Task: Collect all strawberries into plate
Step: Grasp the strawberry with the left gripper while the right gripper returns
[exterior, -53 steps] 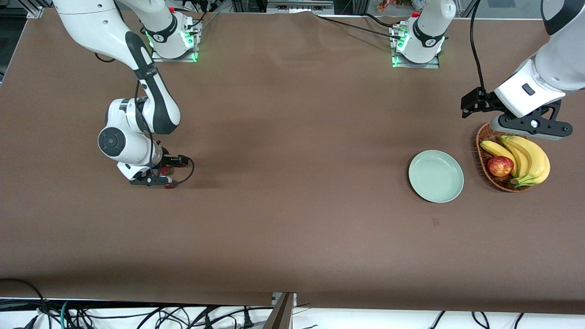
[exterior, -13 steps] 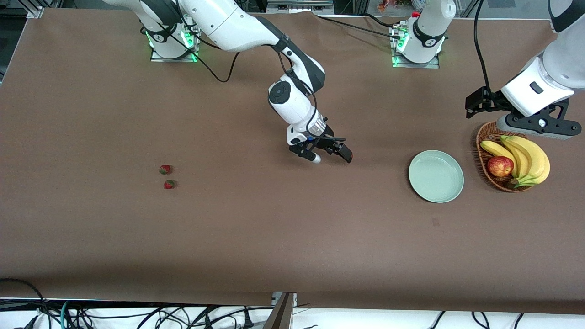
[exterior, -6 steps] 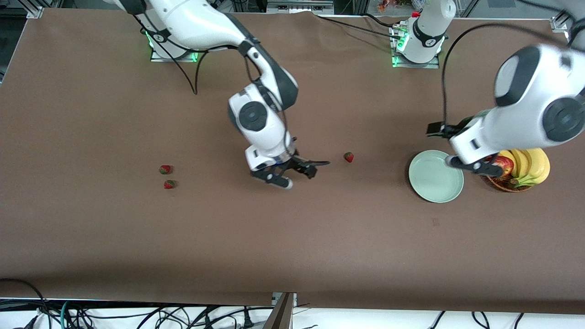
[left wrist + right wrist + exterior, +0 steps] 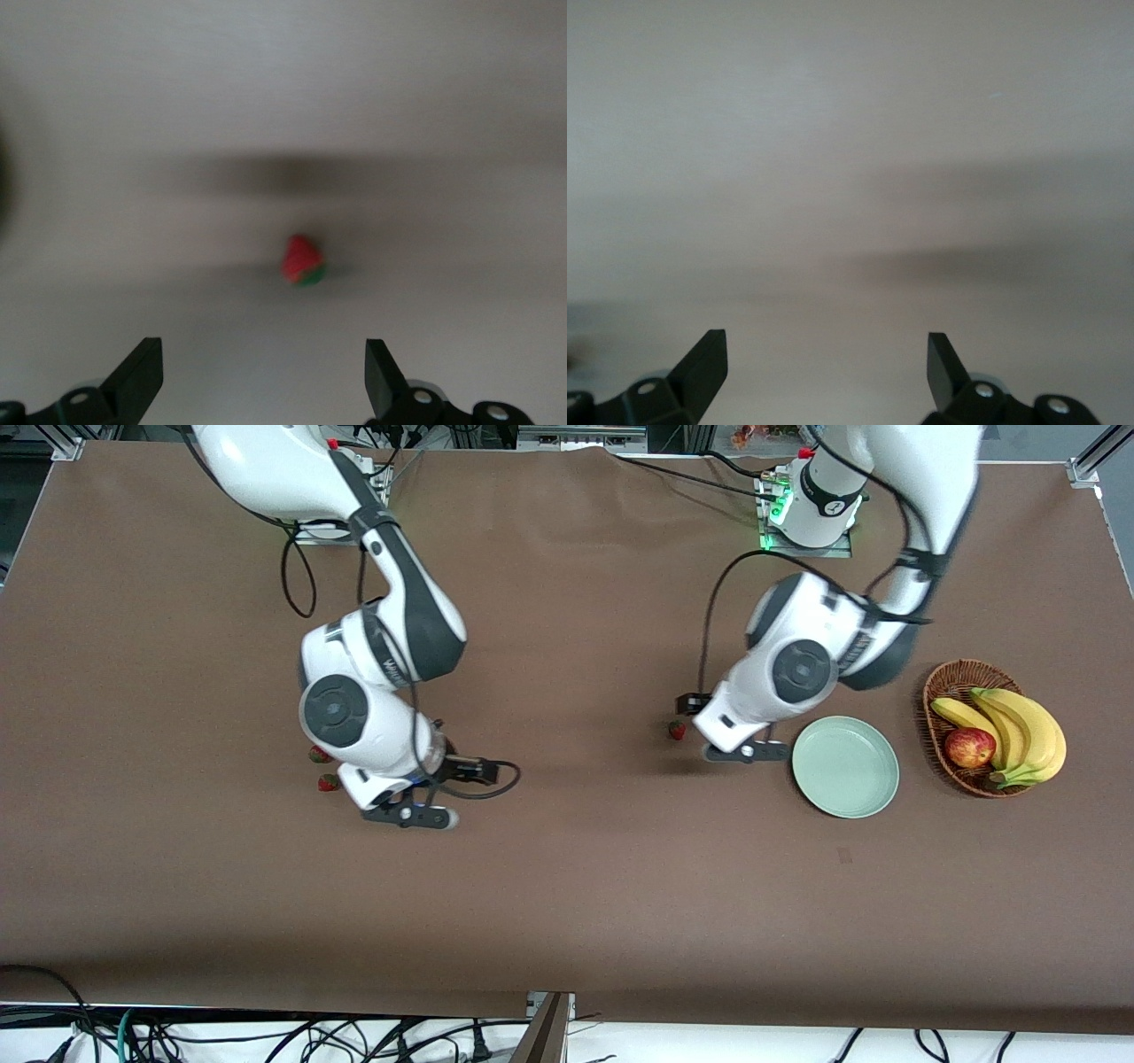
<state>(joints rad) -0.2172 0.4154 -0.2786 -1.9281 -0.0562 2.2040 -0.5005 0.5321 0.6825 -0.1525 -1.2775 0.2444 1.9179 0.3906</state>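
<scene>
I will close my left gripper around the red middle of the strawberry (image 4: 677, 730) (image 4: 302, 258) that lies by itself, closest to the pale green plate.
One strawberry (image 4: 677, 730) lies on the brown table, toward the right arm's end from the pale green plate (image 4: 846, 767), which holds nothing. My left gripper (image 4: 746, 751) is low between that strawberry and the plate. In the left wrist view it is open (image 4: 263, 376), with the strawberry (image 4: 302, 260) a little ahead of the fingertips. Two more strawberries (image 4: 329, 782) (image 4: 314, 755) lie together toward the right arm's end, one partly hidden by the arm. My right gripper (image 4: 409, 813) is beside them, open and empty (image 4: 826, 367), over bare table.
A brown wicker basket (image 4: 950, 682) with bananas (image 4: 1019, 731) and a red apple (image 4: 969, 747) stands beside the plate at the left arm's end. Cables hang along the table's front edge.
The right arm left one strawberry on the table's middle and swung back toward the other two. The left arm came from over the basket, past the plate, down beside the lone strawberry.
</scene>
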